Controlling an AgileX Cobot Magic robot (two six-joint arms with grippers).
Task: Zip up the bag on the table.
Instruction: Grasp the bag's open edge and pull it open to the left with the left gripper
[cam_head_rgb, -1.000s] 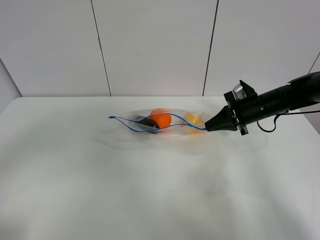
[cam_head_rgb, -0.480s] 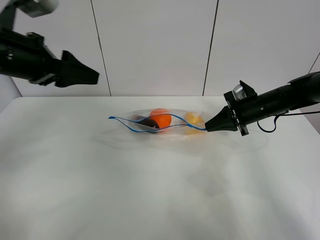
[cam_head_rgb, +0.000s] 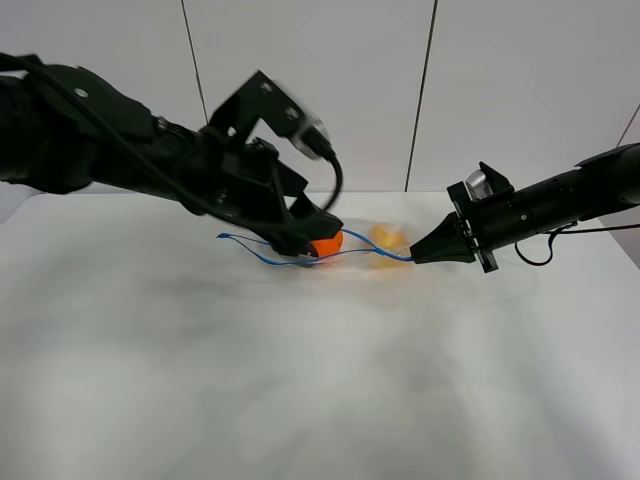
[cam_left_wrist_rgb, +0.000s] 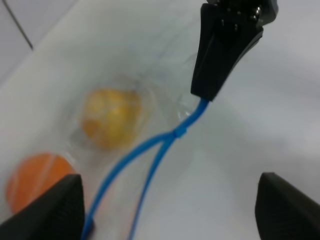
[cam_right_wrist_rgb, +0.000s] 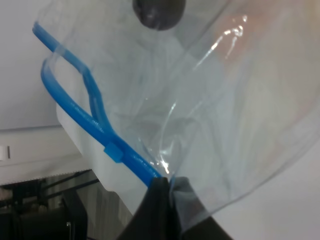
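The small blue slider (cam_head_rgb: 377, 250) (cam_left_wrist_rgb: 179, 132) on the clear bag's zipper, near my right gripper, is next for my left gripper, which should go and close there.
The clear bag (cam_head_rgb: 392, 250) lies on the white table (cam_head_rgb: 300, 390) with its blue zipper strip (cam_head_rgb: 375, 247) wavy and gaping. An orange (cam_head_rgb: 326, 246) and a yellow pear (cam_head_rgb: 384, 237) show inside. My right gripper (cam_head_rgb: 415, 257) is shut on the strip's right end, as the right wrist view (cam_right_wrist_rgb: 164, 192) shows; the small blue slider (cam_right_wrist_rgb: 114, 152) sits just beyond it. My left gripper (cam_head_rgb: 300, 247) is open and hovers over the bag by the orange. Its wrist view shows the slider (cam_left_wrist_rgb: 180, 133), pear (cam_left_wrist_rgb: 111, 116) and orange (cam_left_wrist_rgb: 34, 178). The eggplant (cam_right_wrist_rgb: 159, 10) shows only in the right wrist view.
A white panelled wall (cam_head_rgb: 320, 90) stands behind the table's far edge. The left arm (cam_head_rgb: 120, 150) reaches in from the left above the table, and the right arm (cam_head_rgb: 560, 205) lies low along the right side.
My left arm has swung in from the upper left and come down over the bag by the orange. The right gripper and the bag have stayed in place.
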